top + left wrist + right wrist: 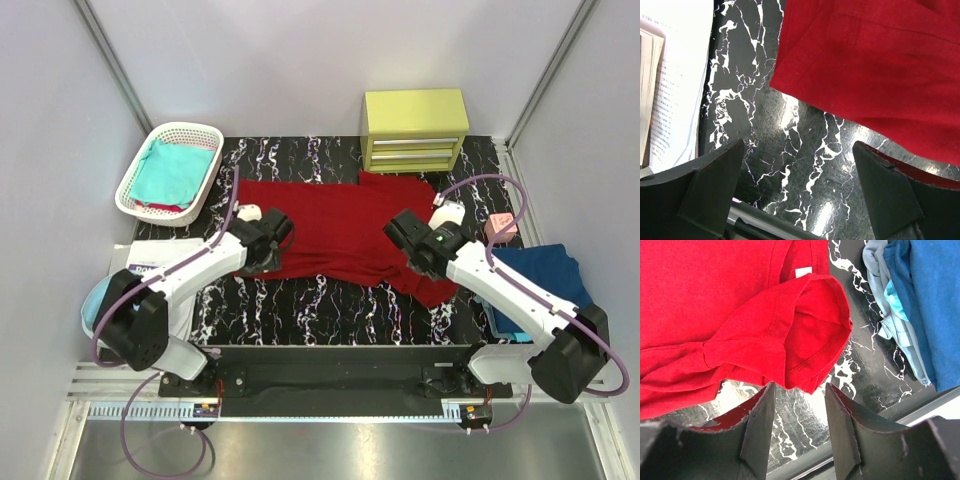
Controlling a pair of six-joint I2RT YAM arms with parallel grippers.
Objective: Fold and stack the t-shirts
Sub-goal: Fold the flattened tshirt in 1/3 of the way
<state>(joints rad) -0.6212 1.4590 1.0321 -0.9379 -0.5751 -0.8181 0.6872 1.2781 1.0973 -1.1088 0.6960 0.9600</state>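
Observation:
My left gripper needs to grab the edge (802, 98) beside the corner of the red t-shirt's near side and pull the cloth toward me before folding, because that side lies rumpled in folds.
A dark red t-shirt (340, 225) lies spread on the black marbled table (330, 310). My left gripper (264, 250) hovers at its left lower edge. In the left wrist view the gripper (800, 170) is wide open over bare marble, with the red cloth (875, 65) just beyond the fingers. My right gripper (415, 245) is over the shirt's right side. Its wrist view shows the gripper (799, 395) open, the hem of a red sleeve (810, 335) just past the tips and nothing between them. Other t-shirts: teal (175, 170), navy (540, 275).
A white lattice basket (135, 185) at the back left holds the teal cloth. A yellow drawer unit (415, 128) stands at the back. A small pink block (500, 230) sits near the navy pile (935, 305). Printed paper (670, 75) lies left of the shirt.

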